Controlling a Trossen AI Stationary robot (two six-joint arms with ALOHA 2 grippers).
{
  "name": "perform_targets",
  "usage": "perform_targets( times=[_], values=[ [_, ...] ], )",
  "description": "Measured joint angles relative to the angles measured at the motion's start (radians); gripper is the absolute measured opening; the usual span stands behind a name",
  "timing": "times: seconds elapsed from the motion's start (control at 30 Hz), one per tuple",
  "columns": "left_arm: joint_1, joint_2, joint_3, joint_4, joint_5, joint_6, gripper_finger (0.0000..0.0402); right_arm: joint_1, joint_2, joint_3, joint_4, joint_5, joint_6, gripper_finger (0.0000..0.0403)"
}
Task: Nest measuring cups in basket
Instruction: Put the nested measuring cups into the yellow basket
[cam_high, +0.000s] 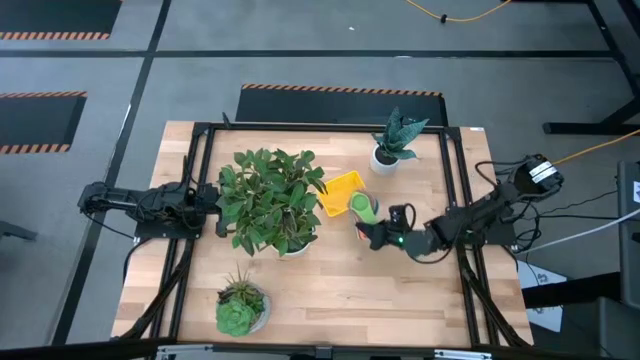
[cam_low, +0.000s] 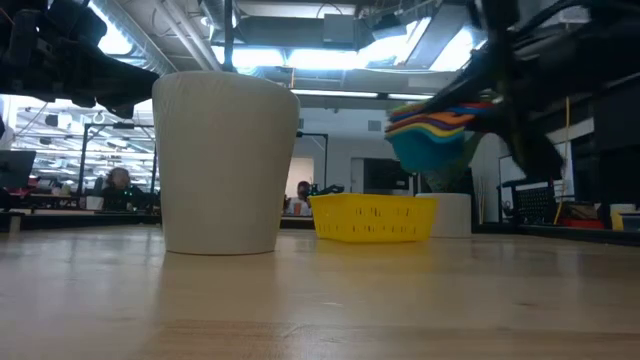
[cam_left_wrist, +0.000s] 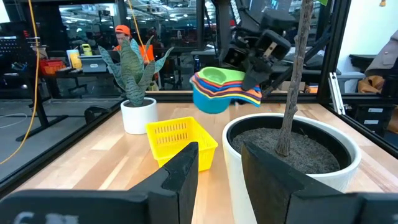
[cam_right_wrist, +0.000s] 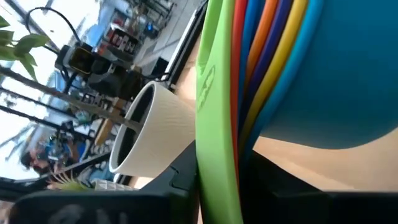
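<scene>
The stack of measuring cups, now hanging beside the basket, will be let go by my right gripper inside the yellow basket's front half (cam_high: 342, 200), beside the large leafy plant.
A nested stack of measuring cups (cam_left_wrist: 222, 87), green on top and blue at the bottom, hangs in the air just right of the yellow basket (cam_high: 338, 188). From the low view the stack (cam_low: 432, 132) is above the basket (cam_low: 372, 217), which rests flat on the table. My right gripper (cam_high: 374, 230) is shut on the stack's handles. My left gripper (cam_left_wrist: 219, 177) waits at the table's left side behind the big leafy plant, its fingers apart with nothing between them. My right gripper pinches the stacked flat handles (cam_right_wrist: 231, 130) of the nested cups between its two fingers, all layers together. The fingers come from the table's right side, nearly level and slanting a little down. The stack hangs clear of the table and basket, slightly tilted.
A large leafy plant in a white pot (cam_high: 270, 205) stands left of the basket. A small snake plant in a white pot (cam_high: 388, 152) is behind it. A succulent pot (cam_high: 240, 308) sits near the front left. Bare wood lies at the front right (cam_high: 380, 290).
</scene>
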Motion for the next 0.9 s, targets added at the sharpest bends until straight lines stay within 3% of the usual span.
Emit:
perform_targets(
  times=[0.27,0.5,0.67,0.9],
  values=[
    [0.000,0.000,0.000,0.000,0.000,0.000,0.0117,-0.234,-0.016,0.000,0.089,-0.378,-0.170,0.0077],
    [0.000,0.000,0.000,0.000,0.000,0.000,0.0117,-0.398,-0.009,0.000,0.094,-0.638,-0.201,0.0077],
    [0.000,0.000,0.000,0.000,0.000,0.000,0.0117,-0.451,0.016,0.000,0.102,-0.735,-0.205,0.0077],
    [0.000,0.000,0.000,0.000,0.000,0.000,0.0117,-0.475,0.068,0.000,0.164,-0.766,-0.227,0.0077]
  ],
)
